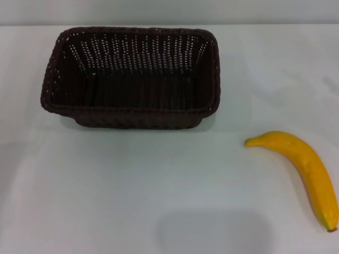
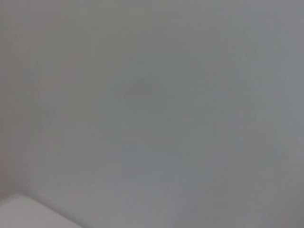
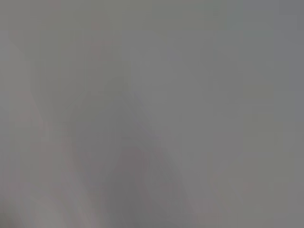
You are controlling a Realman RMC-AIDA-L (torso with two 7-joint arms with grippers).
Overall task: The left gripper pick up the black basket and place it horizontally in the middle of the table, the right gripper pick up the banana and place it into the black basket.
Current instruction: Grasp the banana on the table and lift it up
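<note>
The bend in the banana's middle (image 1: pixel 299 151), away from its brown tip, is the next spot my right gripper should go to and close on.
The black basket (image 1: pixel 132 76) is a dark woven rectangular basket. It stands upright and empty on the white table (image 1: pixel 132 180), at the back and a little left of centre, long side across the head view. The yellow banana (image 1: pixel 307 169) lies flat on the table at the front right, apart from the basket, its brown tip toward the front edge. Neither gripper shows in the head view. The left wrist view and the right wrist view show only a plain grey surface, with no fingers and no task object.
A grey wall (image 1: pixel 169 10) runs behind the table's far edge. A faint soft shadow (image 1: pixel 212 233) lies on the tabletop at the front centre. A pale corner (image 2: pixel 19 213) shows at the edge of the left wrist view.
</note>
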